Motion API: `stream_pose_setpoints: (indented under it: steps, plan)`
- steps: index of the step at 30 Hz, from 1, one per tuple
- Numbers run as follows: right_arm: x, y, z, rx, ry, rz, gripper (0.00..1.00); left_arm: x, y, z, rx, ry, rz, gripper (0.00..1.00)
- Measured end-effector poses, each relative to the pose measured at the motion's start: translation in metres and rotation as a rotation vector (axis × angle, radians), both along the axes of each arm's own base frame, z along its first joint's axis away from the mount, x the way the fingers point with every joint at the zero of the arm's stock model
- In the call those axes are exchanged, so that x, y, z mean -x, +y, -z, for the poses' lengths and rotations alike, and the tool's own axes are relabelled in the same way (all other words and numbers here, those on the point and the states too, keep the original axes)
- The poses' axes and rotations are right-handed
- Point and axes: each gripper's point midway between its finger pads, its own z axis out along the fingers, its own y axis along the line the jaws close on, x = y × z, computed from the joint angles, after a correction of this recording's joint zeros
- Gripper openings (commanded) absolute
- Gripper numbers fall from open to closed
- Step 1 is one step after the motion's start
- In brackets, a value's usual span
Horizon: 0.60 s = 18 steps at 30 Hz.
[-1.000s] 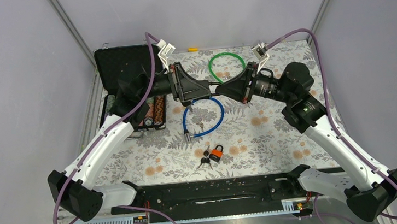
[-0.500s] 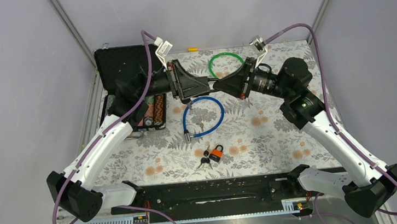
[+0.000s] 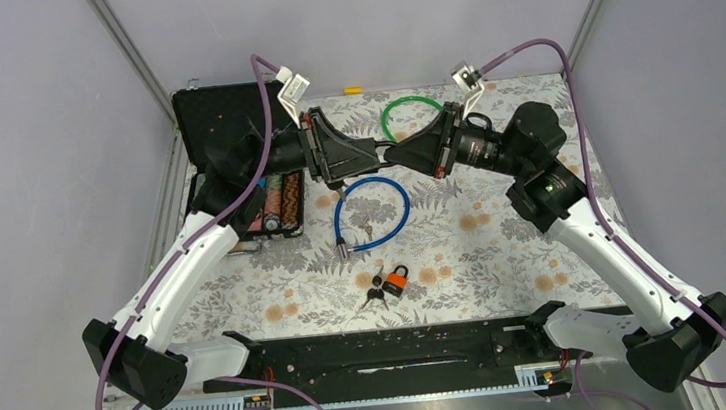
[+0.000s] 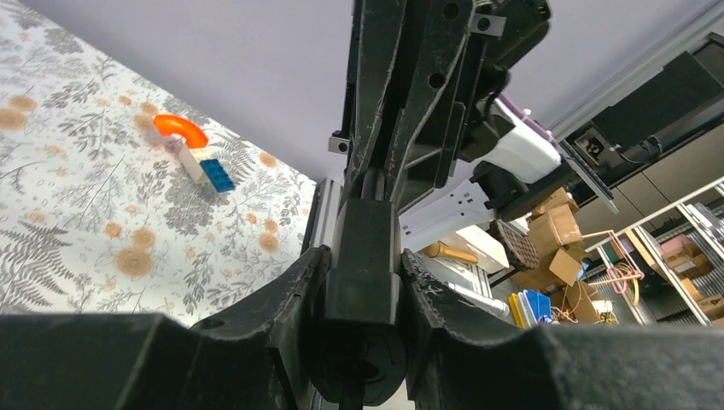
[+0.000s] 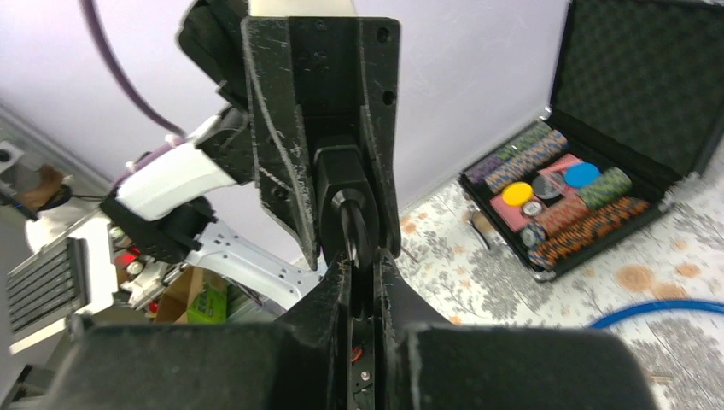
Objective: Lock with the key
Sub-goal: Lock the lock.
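Observation:
My right gripper is going to put the black padlock down by the orange flowers, beside the blue cable lock (image 3: 481, 210).
Both grippers meet in the air above the back of the table. My left gripper (image 3: 377, 152) is shut on the black body (image 4: 363, 307) of a padlock, and the green cable lock lies on the mat behind. My right gripper (image 3: 394, 155) faces it, shut on the padlock's dark shackle. In the right wrist view the fingers (image 5: 335, 286) are pressed close together. The shackle is partly hidden.
A blue cable lock (image 3: 371, 209) lies on the floral mat below the grippers. An orange padlock (image 3: 396, 281) with keys lies nearer the front. An open black case (image 3: 231, 127) of poker chips sits at the back left. Orange and blue bricks (image 4: 192, 145) lie at the mat's far right.
Both wrists have lifted slightly and shifted towards the back, still joined at the lock. The wrist cameras have turned a little. Both grips are unchanged.

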Motion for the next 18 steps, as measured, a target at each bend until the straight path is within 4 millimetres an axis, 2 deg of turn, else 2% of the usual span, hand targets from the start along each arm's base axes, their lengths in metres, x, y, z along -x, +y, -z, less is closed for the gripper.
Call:
stream_pose_setpoints:
  steps: [2,3,5,6,7,9,10,13,18]
  plan:
    - [-0.006,-0.002,0.008,0.033,0.02,0.04,0.0,-0.005,0.001,0.005,-0.017,0.013,-0.019,0.24]
    - [-0.009,-0.003,0.013,0.047,0.031,0.058,0.0,-0.007,0.003,0.008,-0.026,0.021,-0.03,0.39]
    - [-0.016,-0.006,0.024,0.08,0.071,0.097,0.0,-0.012,0.005,0.017,-0.044,0.032,-0.053,0.75]
    - [-0.019,-0.008,0.028,0.087,0.095,0.108,0.0,-0.018,0.006,0.025,-0.059,0.039,-0.076,0.88]
    - [-0.023,-0.008,0.034,0.097,0.112,0.119,0.0,-0.023,0.006,0.035,-0.076,0.048,-0.1,0.97]
    - [-0.029,-0.011,0.055,0.134,0.17,0.136,0.0,-0.028,0.005,0.056,-0.117,0.068,-0.13,0.99]
    - [-0.036,-0.018,0.073,0.163,0.218,0.163,0.0,-0.031,0.006,0.067,-0.144,0.077,-0.155,0.99]
    - [-0.046,-0.036,0.101,0.21,0.305,0.214,0.0,-0.044,0.011,0.092,-0.211,0.079,-0.234,0.99]
    - [-0.046,-0.054,0.119,0.296,0.295,0.251,0.0,-0.054,0.021,0.113,-0.299,0.018,-0.279,0.99]
